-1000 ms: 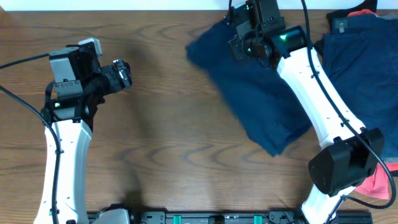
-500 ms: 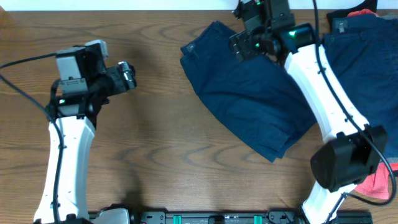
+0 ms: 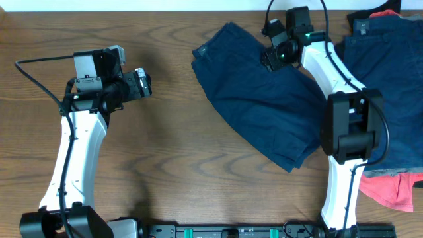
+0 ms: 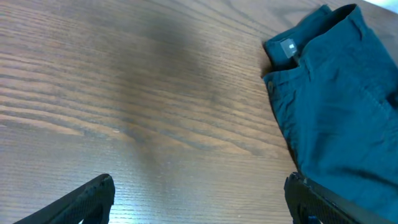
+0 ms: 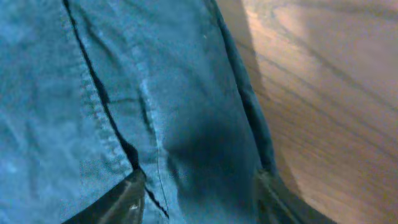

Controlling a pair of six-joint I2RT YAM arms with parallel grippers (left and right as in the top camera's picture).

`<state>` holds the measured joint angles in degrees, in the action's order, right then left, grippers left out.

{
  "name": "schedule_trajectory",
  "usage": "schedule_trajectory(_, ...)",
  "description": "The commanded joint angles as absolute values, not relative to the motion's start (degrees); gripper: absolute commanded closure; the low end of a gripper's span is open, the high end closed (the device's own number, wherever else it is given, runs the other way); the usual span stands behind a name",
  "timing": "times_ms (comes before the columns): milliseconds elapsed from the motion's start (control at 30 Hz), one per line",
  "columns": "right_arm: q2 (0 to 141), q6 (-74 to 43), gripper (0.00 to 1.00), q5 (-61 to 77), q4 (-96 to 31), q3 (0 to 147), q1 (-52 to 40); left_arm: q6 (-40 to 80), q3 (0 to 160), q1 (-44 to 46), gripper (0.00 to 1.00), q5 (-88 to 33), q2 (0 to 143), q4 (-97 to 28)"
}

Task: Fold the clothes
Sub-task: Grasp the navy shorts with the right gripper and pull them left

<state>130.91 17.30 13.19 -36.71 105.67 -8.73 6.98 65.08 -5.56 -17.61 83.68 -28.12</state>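
Note:
The navy blue shorts are doubled over on themselves, so my right gripper will take the upper layer point(image 3: 262, 54) by its far edge and pull it open across the wood before folding.
A pair of navy blue shorts point(image 3: 264, 99) lies spread on the wooden table, waistband corner at the upper left. It also shows in the left wrist view point(image 4: 336, 93) and fills the right wrist view point(image 5: 124, 93). My right gripper point(image 3: 274, 56) hovers over the shorts' far edge, its fingers point(image 5: 202, 199) apart with flat fabric below them. My left gripper point(image 3: 142, 82) is open and empty over bare wood point(image 4: 199, 199), left of the shorts. More navy garments point(image 3: 390, 79), a black one point(image 3: 370, 16) and a coral-red one point(image 3: 393, 188) lie at the right.
The wooden table point(image 3: 165, 165) is bare on the left and front. The pile of garments covers the right edge. A dark rail point(image 3: 231, 231) runs along the front edge. Cables trail from both arms.
The shorts settled flat on the table. My right gripper shifted right along their far edge. My left gripper moved a little to the right.

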Motion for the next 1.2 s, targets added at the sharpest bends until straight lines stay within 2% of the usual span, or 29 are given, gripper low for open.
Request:
schedule_trajectory(0,131.66,18.06,0.58,16.71,-36.62,105.91,-8.1,5.56,64.95,-5.61,0.11,-16.45,84.07,-28.21)
schedule_trajectory(133,131.7,18.09,0.66,17.37,-36.18,105.91,-7.94,5.56,64.95,-5.61,0.11,-15.55,84.07,-28.21)
schedule_trajectory(233,131.9,18.09,0.67,17.04,-35.62,105.91,-7.77,5.56,64.95,-5.58,0.11,-15.55,84.07,-28.27)
schedule_trajectory(367,132.35,18.09,0.48,14.98,-33.95,105.91,-7.4,5.56,64.95,-5.58,0.11,-15.55,84.07,-28.29)
schedule_trajectory(467,132.73,18.09,0.46,14.15,-32.62,105.91,-7.05,5.56,64.95,-5.58,0.11,-15.55,84.09,-28.29)
schedule_trajectory(600,133.93,18.09,0.46,14.2,-31.75,105.91,-6.7,5.56,64.95,-5.58,0.11,-15.55,84.2,-28.29)
schedule_trajectory(933,135.41,18.06,0.65,15.73,-32.32,105.91,-6.7,5.56,64.95,-5.61,0.11,-15.53,84.25,-28.27)
schedule_trajectory(1033,135.39,17.91,0.8,15.73,-32.8,105.91,-6.7,5.56,64.95,-5.61,0.11,-15.53,84.25,-28.29)
schedule_trajectory(1100,135.13,16.8,0.99,15.73,-33.32,106.1,-6.7,5.56,64.95,-5.61,0.11,-15.51,84.25,-28.27)
schedule_trajectory(1167,134.39,16.1,0.99,16.19,-34.33,106.43,-6.7,5.58,64.97,-5.74,0.11,-15.53,84.23,-28.23)
